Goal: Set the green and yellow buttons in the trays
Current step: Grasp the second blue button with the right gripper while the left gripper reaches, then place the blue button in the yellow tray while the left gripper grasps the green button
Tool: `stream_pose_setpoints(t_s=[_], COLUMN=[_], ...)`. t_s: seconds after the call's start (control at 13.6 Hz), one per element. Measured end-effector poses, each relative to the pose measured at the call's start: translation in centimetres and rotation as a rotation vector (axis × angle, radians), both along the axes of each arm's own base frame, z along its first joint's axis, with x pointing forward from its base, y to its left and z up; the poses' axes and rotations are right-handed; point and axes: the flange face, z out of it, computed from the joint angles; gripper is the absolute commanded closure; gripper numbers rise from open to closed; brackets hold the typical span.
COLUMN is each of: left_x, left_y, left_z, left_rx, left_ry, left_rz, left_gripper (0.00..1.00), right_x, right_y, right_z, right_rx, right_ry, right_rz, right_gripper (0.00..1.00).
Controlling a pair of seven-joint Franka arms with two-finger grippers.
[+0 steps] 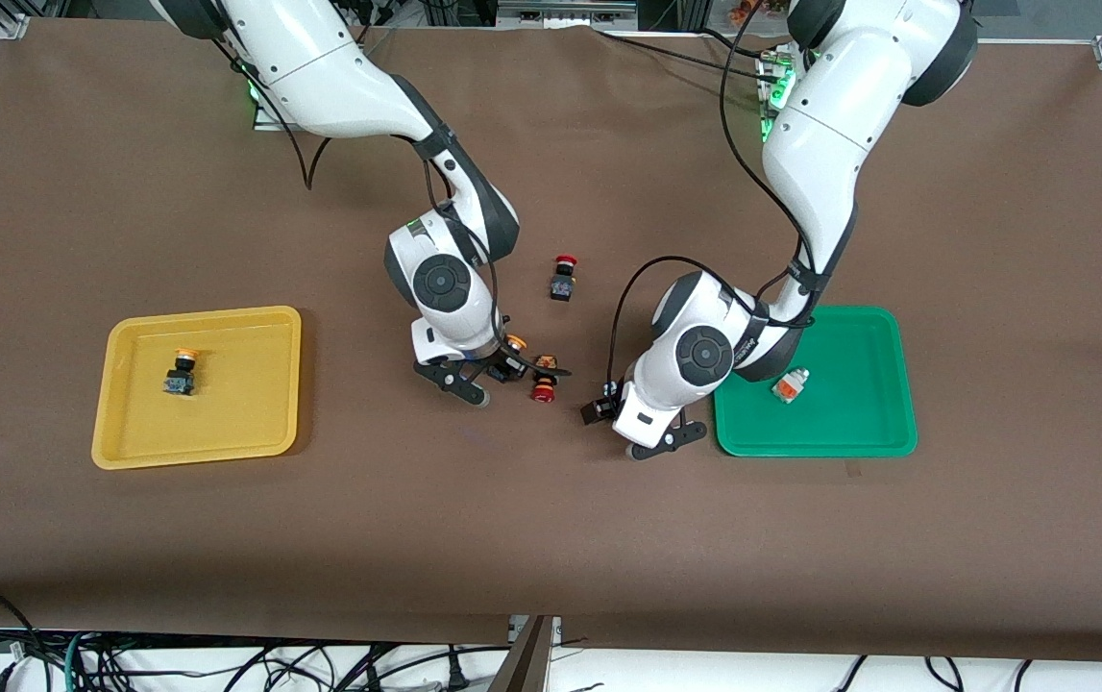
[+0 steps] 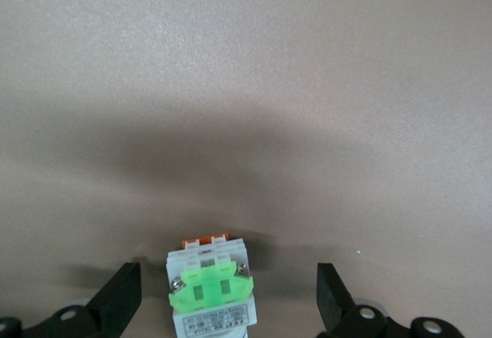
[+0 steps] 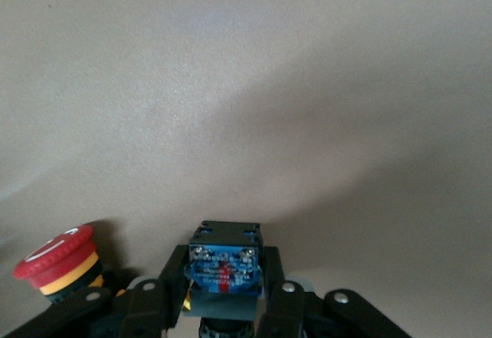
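Note:
My right gripper will set the orange-capped switch down next to the other one in the yellow tray (image 1: 246, 379), toward the middle of the table.
My right gripper (image 1: 506, 371) is shut on an orange-capped switch with a blue-black body (image 1: 515, 346), low at the table's middle; in the right wrist view the fingers (image 3: 163, 292) clamp its body (image 3: 223, 265). My left gripper (image 1: 668, 440) is open, low over the table beside the green tray (image 1: 858, 432). Its fingers (image 2: 121, 296) stand apart on both sides of the green-faced white switch (image 2: 211, 296), which lies on the table and is hidden in the front view. The green tray holds the orange-faced white switch (image 1: 789, 385). The yellow tray (image 1: 243, 336) holds another orange-capped switch (image 1: 183, 372).
A red-capped switch with an orange-and-black body (image 1: 544, 382) lies right beside my right gripper and shows in the right wrist view (image 3: 58, 265). A red-capped black switch (image 1: 563, 279) stands farther from the front camera, between the arms.

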Motion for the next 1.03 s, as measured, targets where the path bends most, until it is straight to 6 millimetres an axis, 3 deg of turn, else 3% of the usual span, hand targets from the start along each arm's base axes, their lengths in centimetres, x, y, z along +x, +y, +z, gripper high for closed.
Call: stream_pose_setpoints(t_s=[0.07,0.15,0.22,0.37,0.59,0.73,0.88,0.95,1.03], left_x=[0.1,0.1,0.2,0.2,0.5,0.7,0.6,0.6,0.6], left_y=[0.2,0.3,0.4,0.5,0.8,1.1,1.0,0.9,1.0], left_z=[0.0,-0.1,-0.1,-0.1,0.1,0.2,0.2,0.4,0.6], left_rx=[0.001,0.004,0.01,0.041,0.061,0.063,0.061,0.062,0.066], left_ry=[0.001,0.002,-0.001,-0.023,-0.04,-0.042,-0.042,-0.04,-0.033], left_rz=[0.002,0.003,-0.002,-0.033,-0.048,-0.047,-0.05,-0.052,-0.054], left_gripper=[0.46,0.73,0.75,0.77,0.82,1.0,1.0,0.72,0.24], right_x=[0.6,1.7,3.0,6.3,10.3,11.2,11.2,10.8,10.3], right_y=[-0.4,-1.4,-2.9,-8.6,-21.4,-29.4,-35.7,-37.8,-39.1], right_z=[0.4,1.1,1.9,4.3,7.7,7.7,6.3,5.3,4.2], right_rx=[-0.001,-0.007,-0.021,-0.056,-0.059,-0.049,-0.045,-0.047,-0.049], right_ry=[-0.013,-0.024,-0.016,0.044,0.148,0.213,0.252,0.271,0.284], right_rz=[0.007,0.019,0.041,0.132,0.317,0.422,0.493,0.509,0.524], right_gripper=[1.0,1.0,1.0,1.0,1.0,1.0,1.0,1.0,1.0])
